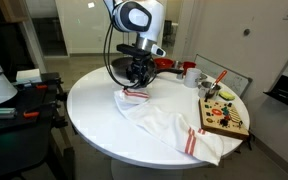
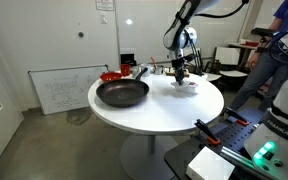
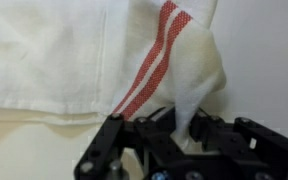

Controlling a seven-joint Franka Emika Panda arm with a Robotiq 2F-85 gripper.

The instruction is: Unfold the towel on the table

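I should keep my gripper shut, as it pinches a bunched fold beside the red stripes, and next pull the striped end (image 1: 136, 93) away from the towel's other end.
A white towel with red stripes (image 1: 169, 125) lies crumpled on the round white table (image 1: 94, 115). My gripper (image 1: 136, 82) hangs over the towel's far corner and is shut on it. In the wrist view the towel (image 3: 74, 50) fills the top, and a pinched fold runs down between the black fingers (image 3: 179, 128). In an exterior view the gripper (image 2: 182, 78) is low over the towel (image 2: 187, 86) at the table's far side (image 2: 164, 110).
A black frying pan (image 2: 122, 93) sits on the table. A red bowl (image 2: 114, 75) is behind it. A wooden board with colourful items (image 1: 224, 117), a red cup (image 1: 187, 64) and a white mug are near the table's edge. A person (image 2: 274, 50) stands nearby.
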